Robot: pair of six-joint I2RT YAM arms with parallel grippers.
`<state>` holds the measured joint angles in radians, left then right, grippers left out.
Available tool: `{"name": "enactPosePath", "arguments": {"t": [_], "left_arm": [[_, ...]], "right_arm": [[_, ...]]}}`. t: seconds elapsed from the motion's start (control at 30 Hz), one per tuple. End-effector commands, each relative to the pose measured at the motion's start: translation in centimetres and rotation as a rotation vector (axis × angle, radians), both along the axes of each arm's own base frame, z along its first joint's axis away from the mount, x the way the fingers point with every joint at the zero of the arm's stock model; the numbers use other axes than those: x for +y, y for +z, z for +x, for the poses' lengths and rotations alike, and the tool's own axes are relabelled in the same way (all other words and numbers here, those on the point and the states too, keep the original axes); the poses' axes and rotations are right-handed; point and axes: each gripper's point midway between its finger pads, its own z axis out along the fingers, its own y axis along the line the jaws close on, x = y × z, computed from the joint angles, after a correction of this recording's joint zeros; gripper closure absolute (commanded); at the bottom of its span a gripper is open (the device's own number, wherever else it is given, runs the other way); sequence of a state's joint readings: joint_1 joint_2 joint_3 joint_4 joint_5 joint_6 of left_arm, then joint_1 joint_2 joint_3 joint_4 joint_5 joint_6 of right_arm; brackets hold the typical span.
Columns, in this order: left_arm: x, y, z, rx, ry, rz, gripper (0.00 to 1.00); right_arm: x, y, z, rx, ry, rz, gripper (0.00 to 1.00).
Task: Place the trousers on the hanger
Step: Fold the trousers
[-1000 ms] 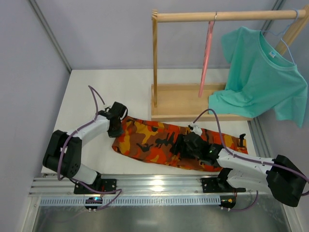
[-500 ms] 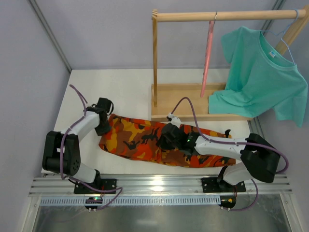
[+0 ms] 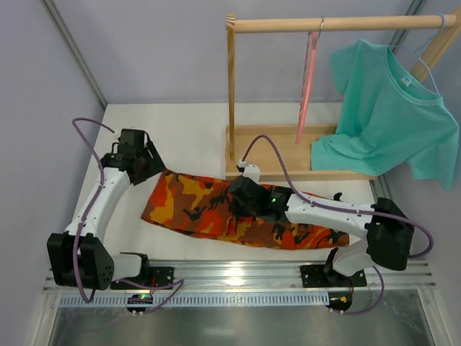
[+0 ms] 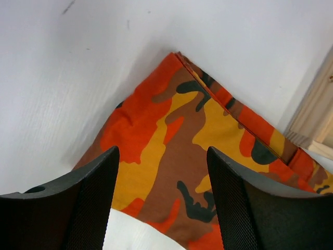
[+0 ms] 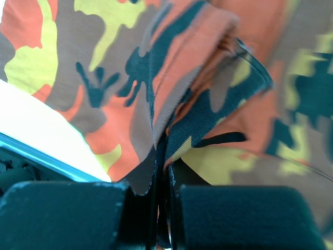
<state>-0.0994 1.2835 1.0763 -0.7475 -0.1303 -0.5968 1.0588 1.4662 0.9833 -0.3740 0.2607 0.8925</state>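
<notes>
My right gripper is going to release the pinched fold of the trousers in front of the wooden rack's base (image 3: 298, 217), level with the pink hanger.
The camouflage trousers (image 3: 194, 205) lie flat across the white table, folded lengthwise; their orange and brown cloth (image 4: 171, 140) covers only part of the left wrist view, with white table around it. My right gripper (image 3: 241, 196) is shut on a pinched fold of the trousers (image 5: 203, 104) near their middle, a black drawstring beside it. My left gripper (image 3: 144, 164) hovers open just above and beyond the trousers' left end, holding nothing, its fingers (image 4: 78, 203) wide apart. The pink hanger (image 3: 308, 79) hangs edge-on by its hook from the wooden rail.
A wooden rack (image 3: 346, 23) with a flat base (image 3: 274, 148) stands behind the trousers. A teal T-shirt (image 3: 392, 108) on a light-blue hanger hangs at its right end. A metal rail (image 3: 230, 277) runs along the near edge.
My left gripper let go of the trousers' left end, opened and drew back to the upper left. My right gripper closed on the cloth and dragged the trousers leftward.
</notes>
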Motion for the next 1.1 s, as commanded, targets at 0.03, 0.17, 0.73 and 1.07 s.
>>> {"name": "enactPosePath", "arguments": {"t": [0.03,0.17,0.73,1.07], "left_arm": [[-2.1,0.3,0.2,-0.025,-0.119,-0.065,0.31],[-2.7,-0.3,0.4,-0.01,-0.14,-0.093,0.32],[-3.2,-2.7,-0.7,0.045,-0.15,-0.123,0.31],[-5.9,-4.6,-1.9,0.049,-0.197,-0.258,0.3]], "right_arm": [[-6.2,0.7,-0.4,-0.034,-0.056,-0.116,0.96],[-9.6,-0.3,-0.7,-0.018,-0.107,-0.132,0.96],[-20.8,1.5,-1.1,-0.051,-0.275,-0.19,0.96],[-24.0,1.6,-1.9,-0.035,-0.364,-0.224,0.96]]}}
